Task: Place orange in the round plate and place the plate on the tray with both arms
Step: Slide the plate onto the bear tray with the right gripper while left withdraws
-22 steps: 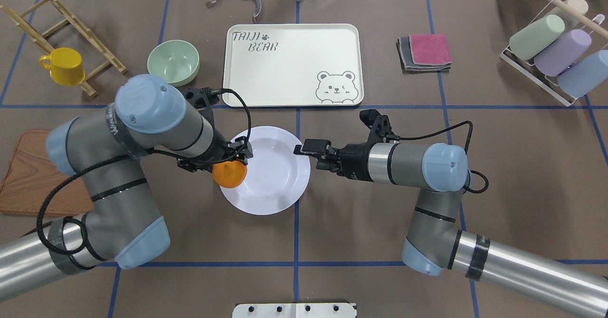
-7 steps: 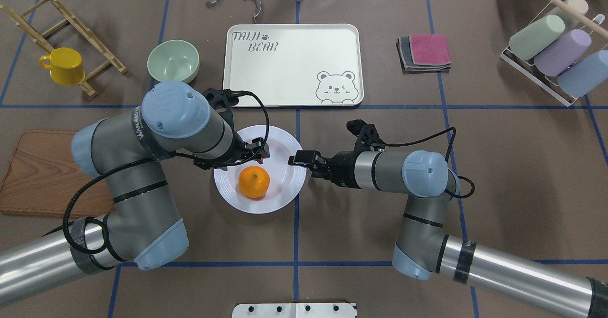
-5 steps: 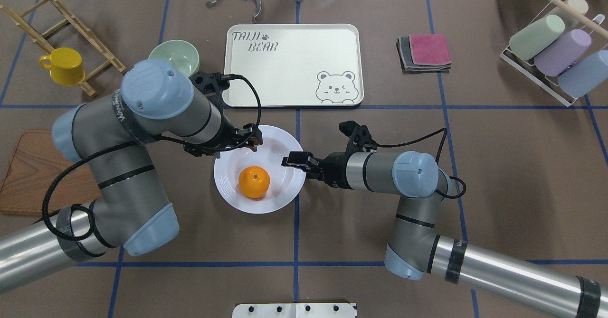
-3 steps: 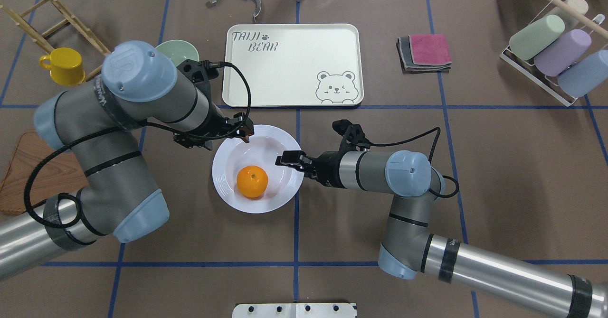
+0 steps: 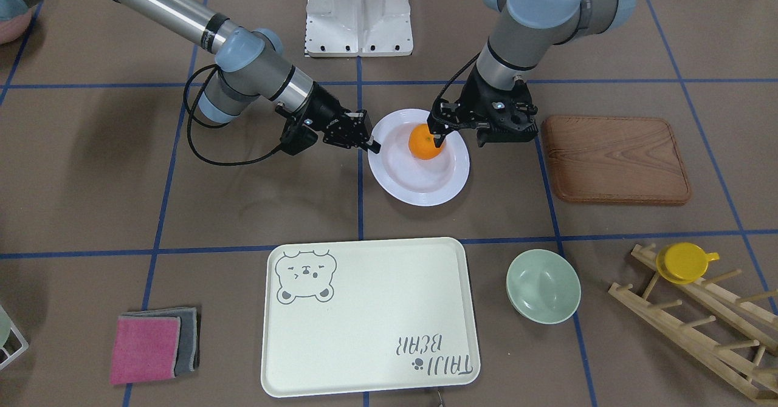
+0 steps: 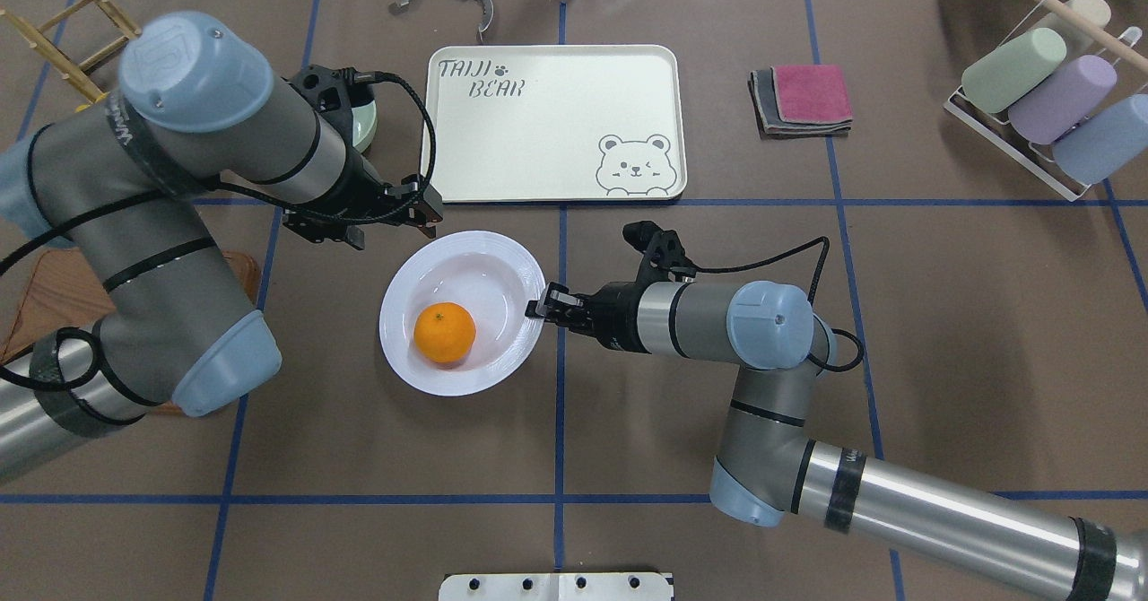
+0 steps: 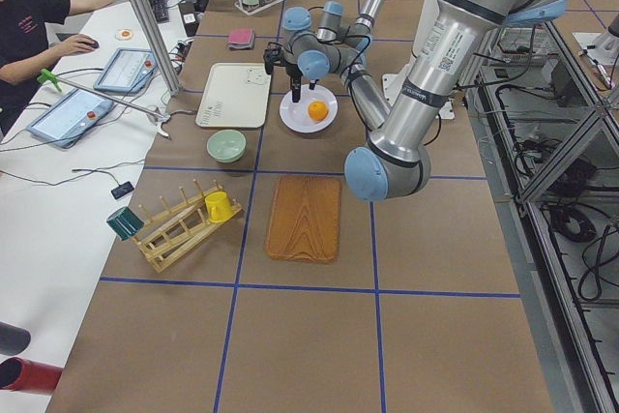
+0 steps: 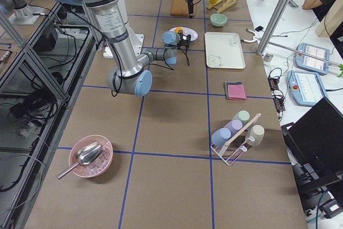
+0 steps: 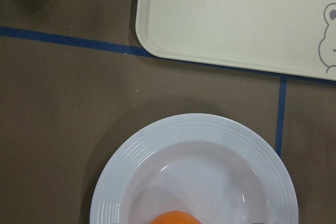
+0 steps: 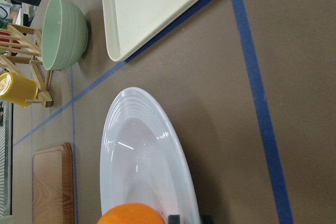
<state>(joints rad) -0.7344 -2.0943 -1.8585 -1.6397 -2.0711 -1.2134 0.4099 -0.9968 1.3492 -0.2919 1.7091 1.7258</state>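
Note:
The robot's right gripper should release the round plate on the tray (image 5: 361,302) between the bear face and the lettering. The plate still sits in front of the tray.
The orange (image 6: 444,334) lies in the round plate (image 6: 502,256), which sits on the brown table in front of the tray (image 6: 552,121). My right gripper (image 6: 541,301) is shut on the plate's right rim, one fingertip (image 10: 174,217) on each side of it. My left gripper (image 6: 395,222) hangs open and empty above the table beyond the plate's far-left edge. In the front-facing view it (image 5: 461,135) hovers over the orange (image 5: 424,143) and plate (image 5: 419,188). The left wrist view shows the plate (image 9: 157,140), the orange's top (image 9: 176,217) and the tray's corner (image 9: 236,14).
A pale green bowl (image 5: 543,285) stands left of the tray, under my left arm. A wooden board (image 5: 614,158) lies at my far left, beside a wooden rack with a yellow cup (image 5: 684,261). Folded cloths (image 6: 803,99) and a rack of tumblers (image 6: 1040,90) are at the right.
The left gripper let the orange go into the plate, then rose and drew back toward the bowl. The right gripper closed in on the rim, and the plate slid a little to the left.

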